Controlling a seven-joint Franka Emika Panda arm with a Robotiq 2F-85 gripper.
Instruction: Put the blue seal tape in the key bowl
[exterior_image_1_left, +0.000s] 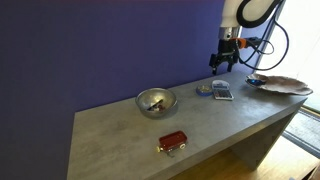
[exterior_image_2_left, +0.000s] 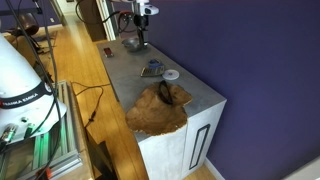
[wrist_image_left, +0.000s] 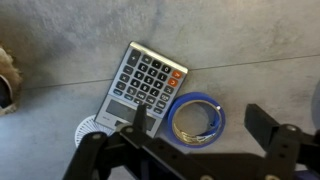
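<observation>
The robot's gripper needs to close on the edge of the blue seal tape (exterior_image_1_left: 203, 86) (wrist_image_left: 177, 140) toward the purple wall, near the display end of the calculator.
The blue seal tape (wrist_image_left: 180, 104) is a small blue ring lying flat on the grey table, right beside a grey calculator (wrist_image_left: 143, 80). In an exterior view the tape (exterior_image_1_left: 204, 90) lies to the left of the calculator (exterior_image_1_left: 222, 93). My gripper (wrist_image_left: 203, 128) is open and empty, and hovers above the tape with a finger on each side of it. It hangs well above the table in both exterior views (exterior_image_1_left: 227, 64) (exterior_image_2_left: 141, 36). The key bowl (exterior_image_1_left: 281, 85) (exterior_image_2_left: 157, 112), a shallow brownish dish with an uneven rim, sits at the table's end.
A shiny silver bowl (exterior_image_1_left: 155, 101) (exterior_image_2_left: 131, 42) stands on the table, away from the key bowl. A small red item (exterior_image_1_left: 172, 142) lies near the front edge. A small white round object (wrist_image_left: 88, 126) (exterior_image_2_left: 171, 75) lies beside the calculator. A purple wall runs behind the table.
</observation>
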